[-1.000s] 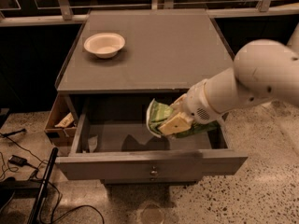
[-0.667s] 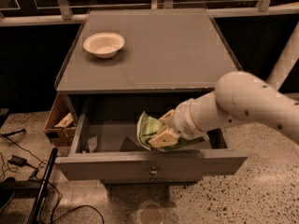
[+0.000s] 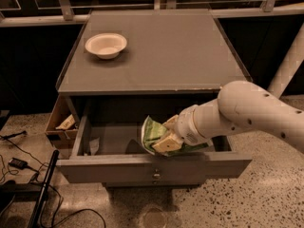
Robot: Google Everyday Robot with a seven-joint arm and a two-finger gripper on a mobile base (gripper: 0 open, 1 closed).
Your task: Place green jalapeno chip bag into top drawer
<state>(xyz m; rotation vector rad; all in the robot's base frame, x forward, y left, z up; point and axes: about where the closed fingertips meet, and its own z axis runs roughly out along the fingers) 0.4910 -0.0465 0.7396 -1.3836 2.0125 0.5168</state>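
Note:
The robot's gripper should release the green jalapeno chip bag near the middle of the drawer's bottom [image 3: 145,134], behind the knobbed front panel.
The top drawer [image 3: 152,167] of the grey cabinet stands pulled open, its front panel with a small round knob facing me. My gripper [image 3: 167,137] is inside the drawer's open cavity, shut on the green jalapeno chip bag [image 3: 153,133]. The bag is crumpled and glossy green, held low in the drawer near its middle, left of my white arm [image 3: 247,110]. Its lower part is hidden behind the drawer front and my gripper.
A white round bowl [image 3: 106,45] sits on the cabinet top [image 3: 161,46] at the back left. A brown cardboard box [image 3: 61,125] stands on the floor left of the cabinet. Black cables [image 3: 19,165] lie on the floor at the left. A small pale item [image 3: 93,145] lies in the drawer's left end.
My gripper has moved left and down with the green bag, from above the drawer's right part to lower inside its middle.

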